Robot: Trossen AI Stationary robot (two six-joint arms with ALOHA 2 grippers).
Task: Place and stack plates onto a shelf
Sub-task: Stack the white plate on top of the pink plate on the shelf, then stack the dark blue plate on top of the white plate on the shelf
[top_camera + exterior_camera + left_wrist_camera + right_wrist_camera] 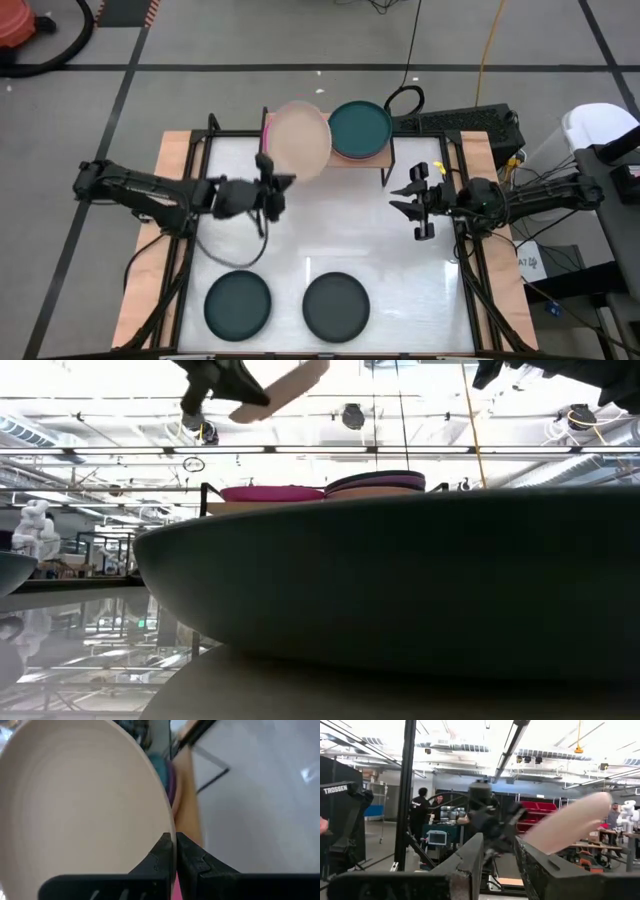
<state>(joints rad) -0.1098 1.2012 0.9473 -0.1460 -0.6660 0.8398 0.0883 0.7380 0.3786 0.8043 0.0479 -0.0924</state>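
Next, my left gripper sets the beige plate on top of the magenta plate (299,138), beside the teal-topped stack, and lets go of it there. The beige plate is still in the air over the shelf.
My left gripper (272,186) is shut on a beige plate (300,138) and holds it in the air over the left half of the shelf (352,161). A magenta plate (267,129) lies there under it. On the shelf's right half sits a stack topped by a teal plate (360,128), with purple showing under it in the left wrist view (172,795). A teal plate (238,305) and a dark grey plate (336,305) lie flat on the table near its front edge. My right gripper (418,201) hovers open to the right of the shelf, touching nothing. My left gripper pinches the beige plate's rim (168,827) between its two fingers (161,854), on the side of the plate nearest the table's front edge. The fingers reach to the right. The plate is lifted clear and tilted, its far side higher (285,385).
The shelf's black legs (388,168) stand at the far middle of the white tabletop (330,235). Black frame bars run along both table sides. In the low view the dark grey plate (400,580) fills the foreground. People stand in the room beyond (421,810).
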